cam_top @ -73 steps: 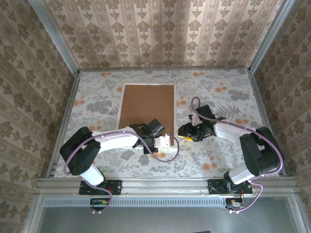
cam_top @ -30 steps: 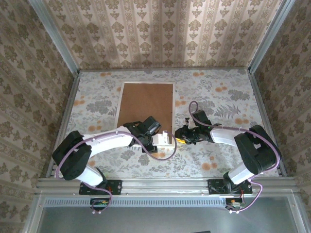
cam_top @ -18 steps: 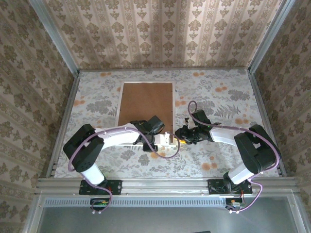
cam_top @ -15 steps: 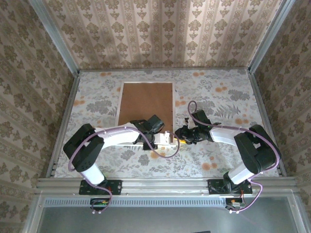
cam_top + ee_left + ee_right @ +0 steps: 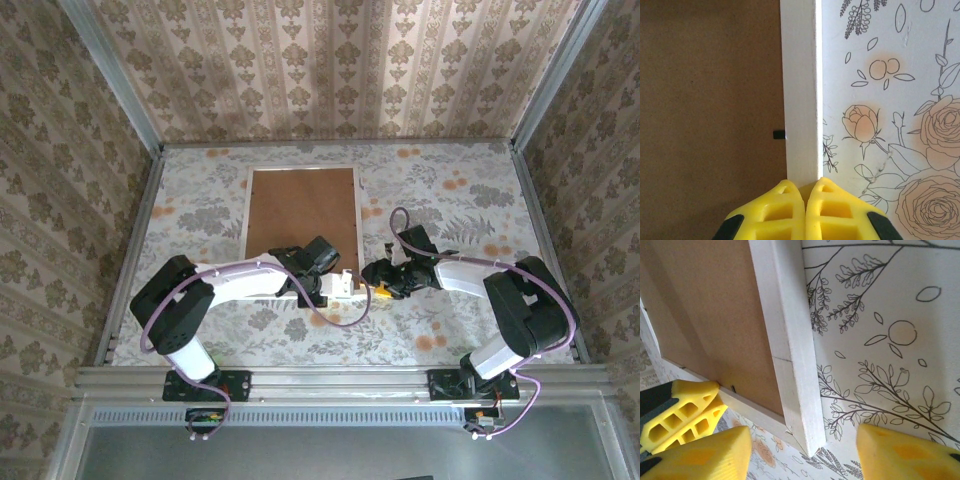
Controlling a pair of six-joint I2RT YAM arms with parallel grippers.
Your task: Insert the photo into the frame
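Next, my right gripper grips the frame's side bar [image 5: 801,407] by the corner and raises it for turning over, as my left gripper is at the near bar of the face-down frame.
The frame [image 5: 358,215] lies face down in the middle of the table, its thin white rim around a brown backing board [image 5: 303,215]. The photo is out of view. My left gripper [image 5: 347,284] is at the frame's near rail, well left of the right corner. In the left wrist view its yellow fingertips [image 5: 805,185] are pressed together, shut, at the end of a white rail [image 5: 800,90], with nothing seen between them. My right gripper [image 5: 375,285] is open just right of that corner. The corner [image 5: 807,440] sits between its spread fingers, touching neither. The left gripper's fingers [image 5: 682,415] rest against the near rail.
A floral cloth [image 5: 450,200] covers the table, which has a raised metal border and patterned walls on three sides. A small black clip [image 5: 779,134] sits on the backing board beside the rail. Both arms' cables loop over the near half of the table.
My left gripper has shut at the frame's near rail, left of the near right corner. My right gripper has opened wider and come down slightly. The frame has stayed about where it was.
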